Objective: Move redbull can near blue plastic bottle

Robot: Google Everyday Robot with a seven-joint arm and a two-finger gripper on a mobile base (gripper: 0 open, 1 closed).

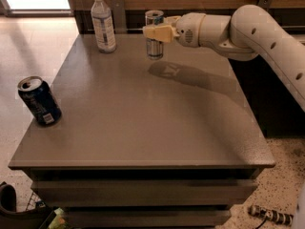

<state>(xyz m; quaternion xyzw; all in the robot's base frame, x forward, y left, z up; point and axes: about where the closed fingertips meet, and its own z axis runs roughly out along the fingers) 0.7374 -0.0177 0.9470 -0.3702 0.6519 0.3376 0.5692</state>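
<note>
The redbull can, now lifted a little above the table, will be let go by my gripper at the grey table's far edge (pixel 131 48), close beside the plastic bottle.
The redbull can (pixel 154 44), slim and silver-blue with a silver top, is held upright by my gripper (pixel 155 33), lifted a little above the grey table (pixel 143 118) near its far edge. The gripper's cream fingers (pixel 153 32) are shut around the can's upper half. The plastic bottle (pixel 103 24), clear with a white cap and pale label, stands upright at the far left of the table, roughly a hand's width left of the can. My white arm (pixel 248 27) reaches in from the right.
A wider dark navy-blue can (pixel 39 100) stands near the table's left edge, towards the front. A wooden wall panel runs behind the table. The floor lies to the left, and a dark object sits at the bottom left corner.
</note>
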